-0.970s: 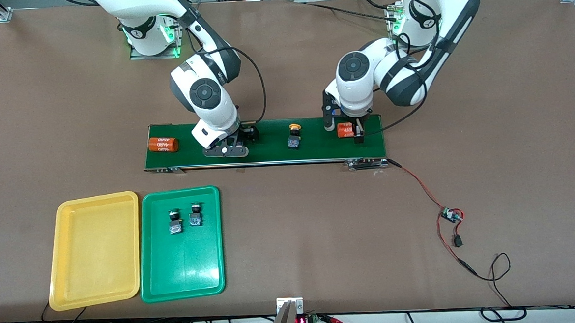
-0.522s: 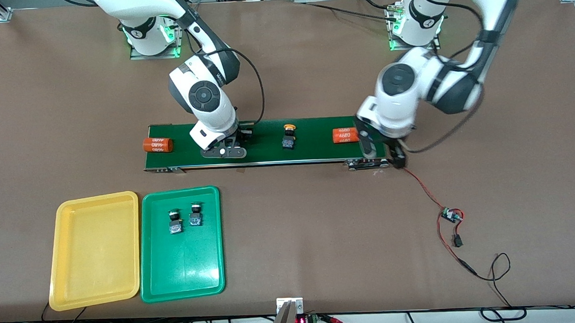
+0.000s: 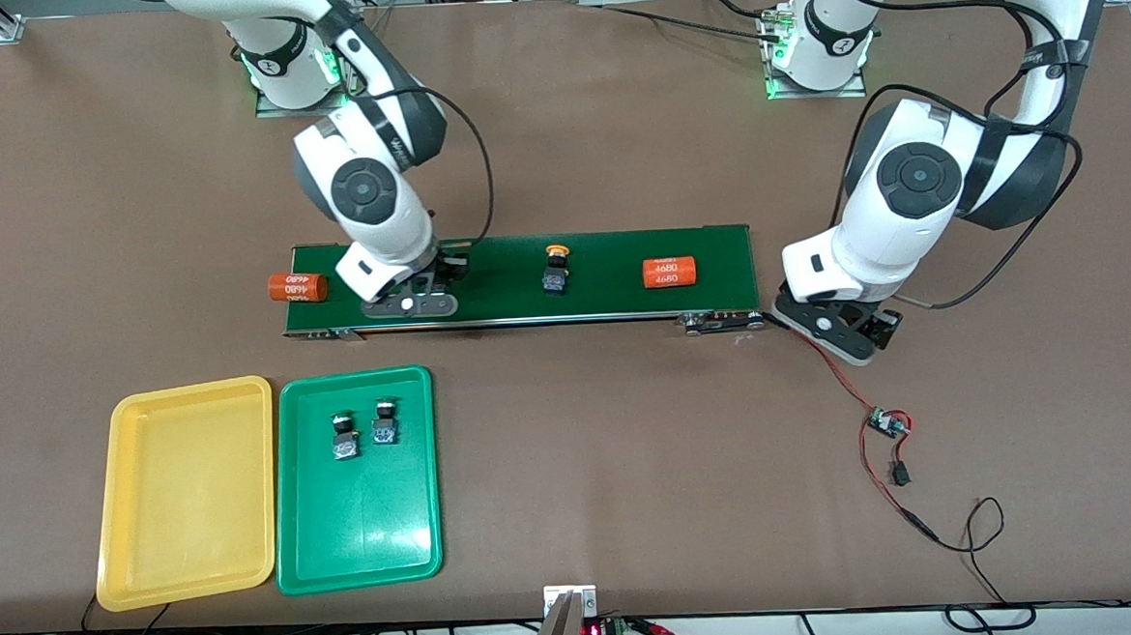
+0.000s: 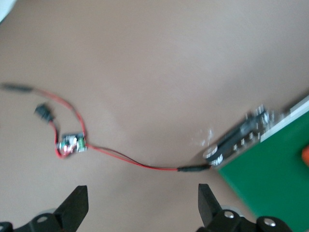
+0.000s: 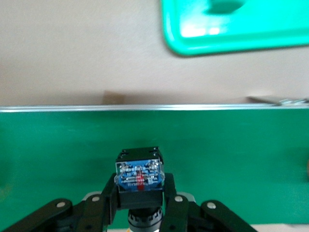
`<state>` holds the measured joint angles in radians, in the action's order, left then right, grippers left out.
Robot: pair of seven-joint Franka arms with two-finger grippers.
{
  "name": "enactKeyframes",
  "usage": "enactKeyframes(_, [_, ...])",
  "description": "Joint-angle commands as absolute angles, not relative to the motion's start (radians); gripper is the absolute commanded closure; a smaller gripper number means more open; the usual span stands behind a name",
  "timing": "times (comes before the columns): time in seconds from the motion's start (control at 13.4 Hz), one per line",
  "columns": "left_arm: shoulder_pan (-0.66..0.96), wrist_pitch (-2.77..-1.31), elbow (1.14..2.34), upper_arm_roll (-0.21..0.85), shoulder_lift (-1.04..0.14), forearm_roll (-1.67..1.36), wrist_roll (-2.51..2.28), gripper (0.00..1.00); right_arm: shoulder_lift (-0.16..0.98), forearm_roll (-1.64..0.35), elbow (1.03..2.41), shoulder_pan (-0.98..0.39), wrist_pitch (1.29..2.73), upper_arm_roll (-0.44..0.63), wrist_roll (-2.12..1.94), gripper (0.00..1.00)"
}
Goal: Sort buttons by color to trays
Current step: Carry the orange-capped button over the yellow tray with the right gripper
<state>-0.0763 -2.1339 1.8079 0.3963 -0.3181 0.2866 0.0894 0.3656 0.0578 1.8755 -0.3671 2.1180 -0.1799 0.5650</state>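
The button, now held over the conveyor belt, will be let go by my right gripper in the half of the yellow tray nearer the belt (image 3: 183, 452), midway across.
My right gripper (image 3: 410, 301) (image 5: 139, 195) is over the conveyor belt (image 3: 613, 296), shut on a button (image 5: 139, 175) with a dark blue body; its cap is hidden. A yellow-capped button (image 3: 555, 272) lies mid-belt. Two green-capped buttons (image 3: 344, 437) (image 3: 385, 424) lie side by side in the green tray (image 3: 365, 551), whose corner also shows in the right wrist view (image 5: 241, 38). The yellow tray (image 3: 132, 534) beside it holds nothing. My left gripper (image 3: 842, 330) (image 4: 142, 198) is open over bare table just off the belt's end.
One orange cylinder (image 3: 670, 271) lies on the belt toward the left arm's end; another (image 3: 298, 287) sits at the belt's end by the right arm. A red wire runs from the belt to a small circuit board (image 3: 889, 423) (image 4: 71, 144) under the left gripper.
The left gripper let go of the orange cylinder and swung off the belt's end. The right gripper shut on a button. The belt's load drifted toward the right arm's end.
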Motion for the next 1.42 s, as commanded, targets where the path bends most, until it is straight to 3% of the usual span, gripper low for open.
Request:
enactKeyframes(0.0, [-0.064,-2.066,1.726,0.321,-0.316,0.256,-0.099,0.00,0.357,0.064,1.732,-0.280,1.978,-0.186,0.442,0.89])
enactKeyframes(0.3, [-0.055,-1.981,1.611,0.126,-0.314,0.062,-0.107,0.00,0.386,0.112,1.637,-0.129,1.960,-0.186,0.318,0.89])
enactKeyframes(0.52, [-0.058,-1.937,1.563,0.049,-0.284,0.045,-0.100,0.00,0.448,0.144,1.589,-0.013,1.970,-0.186,0.181,0.89])
enactKeyframes(0.67, [-0.064,-1.829,1.510,0.006,-0.258,0.032,-0.091,0.00,0.538,0.146,1.487,0.049,1.974,-0.184,0.074,0.89])
enactKeyframes(0.89, [-0.093,-1.677,1.462,0.000,-0.219,0.000,-0.089,0.00,0.641,0.146,1.398,0.080,2.031,-0.137,-0.055,0.89])
enactKeyframes(1.34, [-0.092,-1.684,1.506,0.057,-0.149,-0.020,-0.103,0.00,0.770,0.146,1.397,0.092,2.267,0.005,-0.245,0.89])
